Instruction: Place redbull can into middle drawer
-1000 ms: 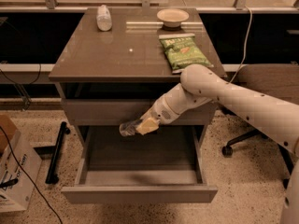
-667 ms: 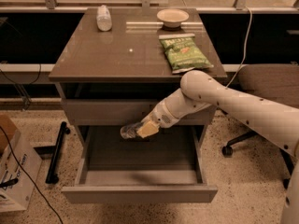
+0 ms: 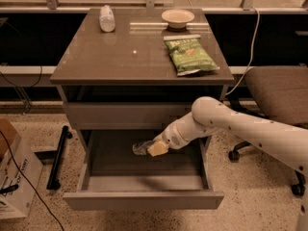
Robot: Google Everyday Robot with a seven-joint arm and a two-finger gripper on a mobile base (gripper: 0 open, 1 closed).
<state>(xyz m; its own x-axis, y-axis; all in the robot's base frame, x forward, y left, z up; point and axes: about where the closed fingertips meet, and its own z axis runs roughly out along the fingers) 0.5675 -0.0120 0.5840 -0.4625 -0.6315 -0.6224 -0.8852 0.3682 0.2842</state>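
I need to lower the redbull can to the open drawer's bottom (image 3: 159,169), about halfway between the sides of the drawer; it's still held above the bottom, so it's too early to open my gripper.
The middle drawer (image 3: 144,199) is pulled out wide below the grey cabinet; its tray is a long grey rectangle with low walls. My gripper (image 3: 155,148) reaches in from the right on a white arm and is over the open drawer. It is shut on the redbull can (image 3: 140,148), which lies sideways and sticks out left of the tan fingers (image 3: 159,149). Whether the can touches the drawer floor I cannot tell.
A closed grey drawer front (image 3: 125,115) sits above the open one. On the cabinet top are a clear bottle (image 3: 107,18), a bowl (image 3: 178,17) and a green chip bag (image 3: 190,55). An office chair (image 3: 279,93) stands right, a cardboard box (image 3: 14,177) left.
My gripper has gone down with the can, from level with the upper drawer front toward the open drawer, and slightly right.
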